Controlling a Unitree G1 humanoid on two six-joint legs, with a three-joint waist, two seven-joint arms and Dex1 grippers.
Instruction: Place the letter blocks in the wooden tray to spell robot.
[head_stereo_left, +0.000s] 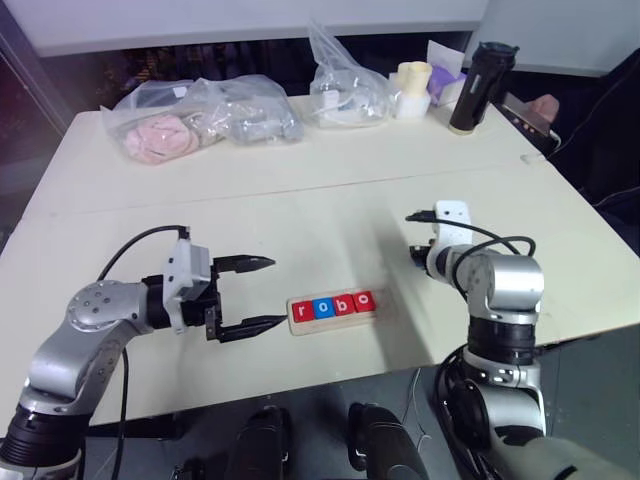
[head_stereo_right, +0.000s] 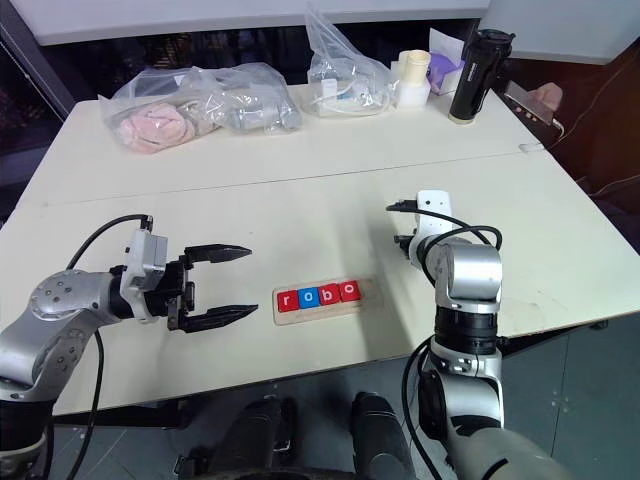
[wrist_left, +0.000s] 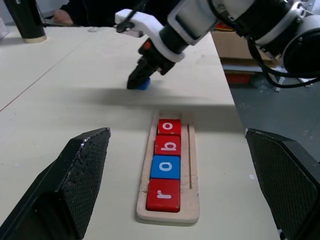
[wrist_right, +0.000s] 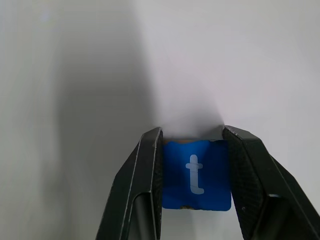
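My right gripper covers the blue t block's side that must meet the red o block, so I need to regrip the sides (wrist_right: 197, 143) above and below the t.
The wooden tray (wrist_left: 170, 216) lies near the table's front edge and holds a row of letter blocks: red r (wrist_left: 163, 195), blue o (wrist_left: 165, 166), red b (wrist_left: 168, 145) and red o (wrist_left: 170, 127). The tray's right end (head_stereo_right: 368, 294) is bare. Right of the tray and farther back, my right gripper (wrist_right: 192, 137) points down at the table, shut on the blue t block (wrist_right: 196, 174), which rests on the tabletop. My left gripper (head_stereo_left: 272, 292) hovers just left of the tray, open, pointing along it with nothing between its fingers.
At the back of the table lie clear plastic bags (head_stereo_left: 205, 120) with soft items, a white cup (head_stereo_left: 412, 88) and a black bottle (head_stereo_left: 478, 85). A person's hand (head_stereo_left: 545, 106) holds a phone at the back right corner. The table's front edge runs just below the tray.
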